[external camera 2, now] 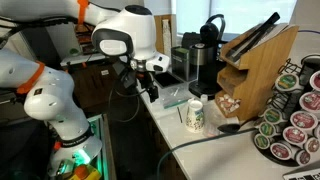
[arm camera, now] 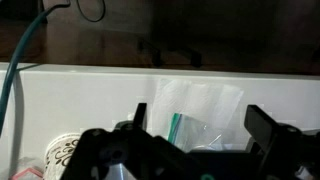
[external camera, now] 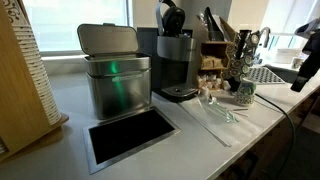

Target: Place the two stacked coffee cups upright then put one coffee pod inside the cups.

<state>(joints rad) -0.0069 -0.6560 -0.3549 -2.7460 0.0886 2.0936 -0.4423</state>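
The stacked coffee cups (external camera: 245, 91) (arm camera: 64, 156) beside the clear plastic bags on the white counter should be next for my gripper to close around by their sides.
The two stacked coffee cups (external camera 2: 195, 116), pale with dark green markings, stand upright on the white counter; they also show in an exterior view (external camera: 245, 93) and at the lower left of the wrist view (arm camera: 62, 155). Several coffee pods sit in a round rack (external camera 2: 288, 122) at the counter's near end. My gripper (external camera 2: 150, 88) hangs by the counter's left edge, apart from the cups. In the wrist view its fingers (arm camera: 202, 120) are spread wide and empty, with a clear zip bag (arm camera: 200, 105) lying on the counter beyond them.
A black coffee machine (external camera: 176, 60) and a big steel canister (external camera: 115, 72) stand on the counter. A wooden organizer (external camera 2: 255, 58) stands beside the pod rack. Clear plastic bags (external camera: 215, 110) lie near the cups. A green cable (arm camera: 18, 85) hangs at the left.
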